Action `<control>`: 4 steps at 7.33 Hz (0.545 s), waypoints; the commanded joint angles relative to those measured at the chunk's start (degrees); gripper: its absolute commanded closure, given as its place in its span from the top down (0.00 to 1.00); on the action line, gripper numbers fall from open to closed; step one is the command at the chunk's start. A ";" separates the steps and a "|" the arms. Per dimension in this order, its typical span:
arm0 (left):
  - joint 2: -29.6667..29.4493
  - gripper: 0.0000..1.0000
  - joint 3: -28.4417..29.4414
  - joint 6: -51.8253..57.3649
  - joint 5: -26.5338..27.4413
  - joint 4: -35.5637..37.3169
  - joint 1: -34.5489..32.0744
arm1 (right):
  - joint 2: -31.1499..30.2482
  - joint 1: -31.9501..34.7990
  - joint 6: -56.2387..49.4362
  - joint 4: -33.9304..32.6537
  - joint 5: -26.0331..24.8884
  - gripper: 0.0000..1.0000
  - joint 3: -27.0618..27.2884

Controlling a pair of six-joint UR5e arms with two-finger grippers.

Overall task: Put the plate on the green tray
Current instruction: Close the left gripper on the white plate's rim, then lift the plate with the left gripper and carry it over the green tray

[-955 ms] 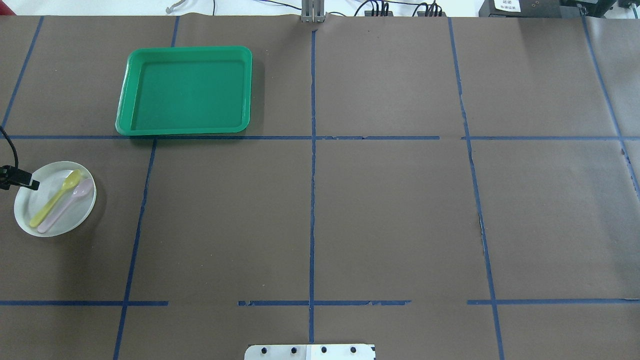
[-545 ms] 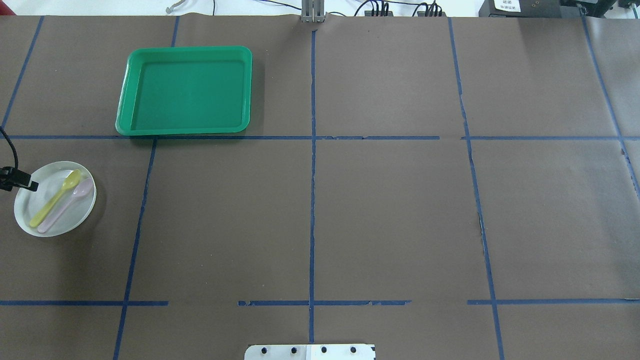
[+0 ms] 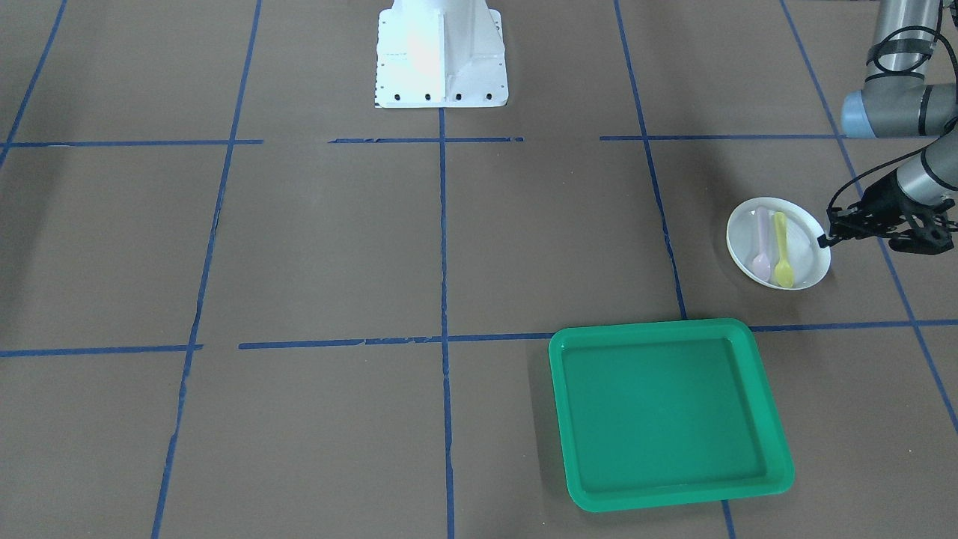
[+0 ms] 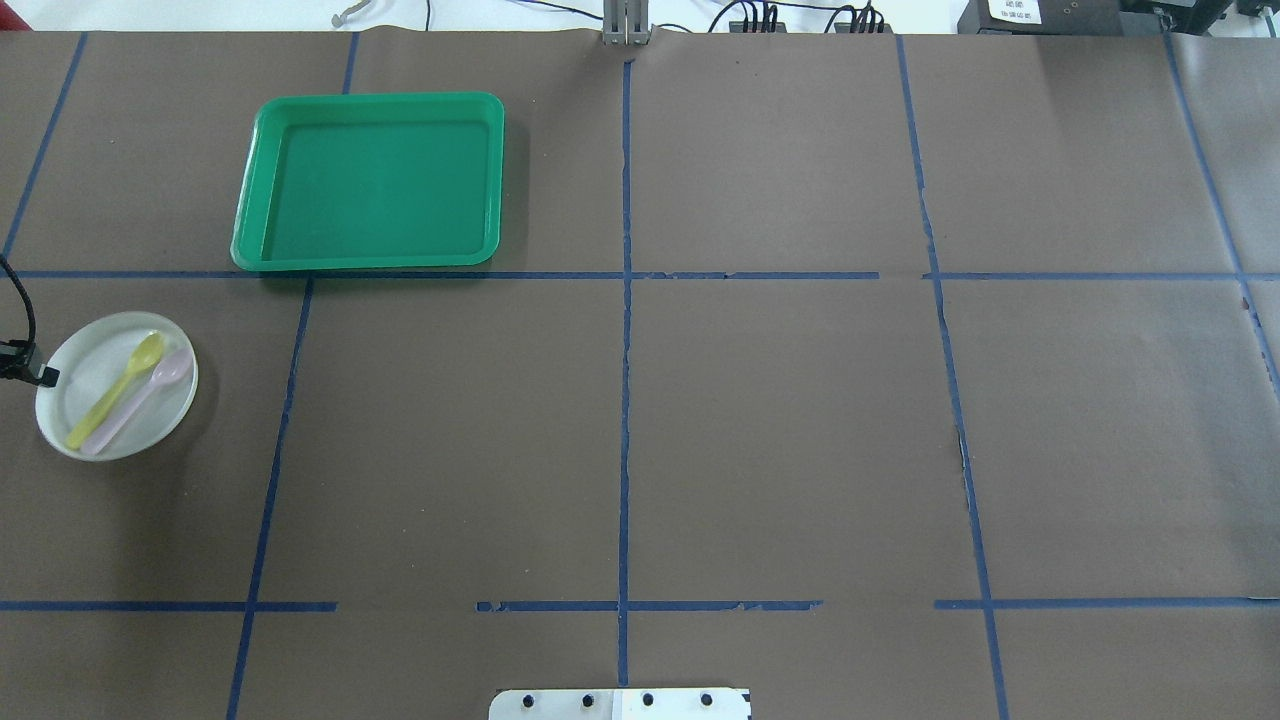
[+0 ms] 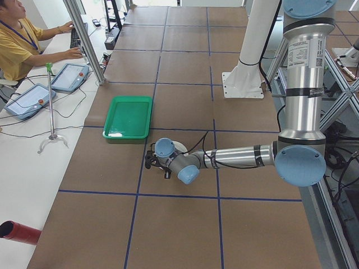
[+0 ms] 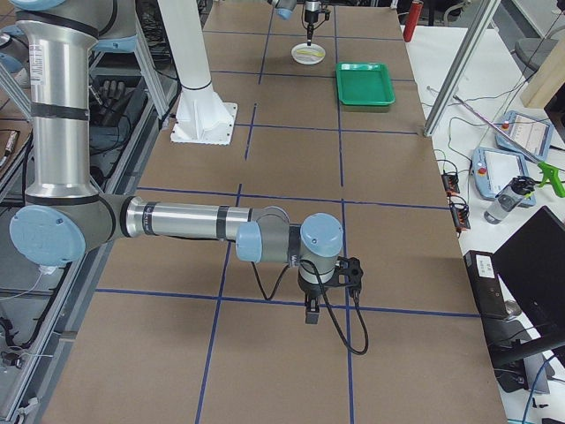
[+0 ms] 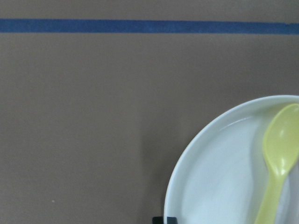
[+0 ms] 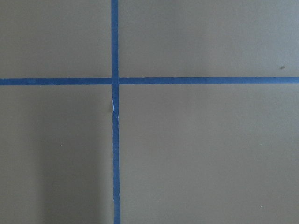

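My left gripper has the small white plate with its spoons. Next, I set it down in the middle of the green tray (image 3: 664,416).
The small white plate (image 4: 90,425) sits at the table's left side and carries a yellow spoon (image 4: 118,388) and a pink spoon (image 4: 150,385). It also shows in the front-facing view (image 3: 745,232) and the left wrist view (image 7: 219,186). My left gripper (image 4: 45,377) is at the plate's left rim, its narrow black tip shut on the rim (image 3: 823,240). The green tray (image 4: 370,180) lies empty farther back, apart from the plate. My right gripper (image 6: 311,316) hangs over bare table far to the right. I cannot tell whether it is open or shut.
The brown table cover is crossed by blue tape lines (image 4: 625,300). The white robot base (image 3: 441,52) stands at the robot's table edge. An operator (image 5: 22,45) sits at the far side with tablets. A metal post (image 4: 625,25) stands at the back edge.
The plate with both spoons has shifted slightly up and right in the overhead view. The left gripper's tip has drawn back from over the plate to its left rim.
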 commanded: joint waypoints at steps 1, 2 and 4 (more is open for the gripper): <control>-0.21 0.00 -1.54 -0.26 -8.00 0.01 -1.94 | 0.00 0.00 0.00 0.02 -0.02 1.00 0.00; -0.91 0.00 -1.63 -0.96 -10.37 0.01 -4.39 | 0.00 0.00 0.00 0.02 0.07 1.00 0.00; -6.85 0.00 -1.63 -7.60 -13.99 3.93 -8.79 | 0.00 0.00 0.00 0.02 0.07 1.00 0.00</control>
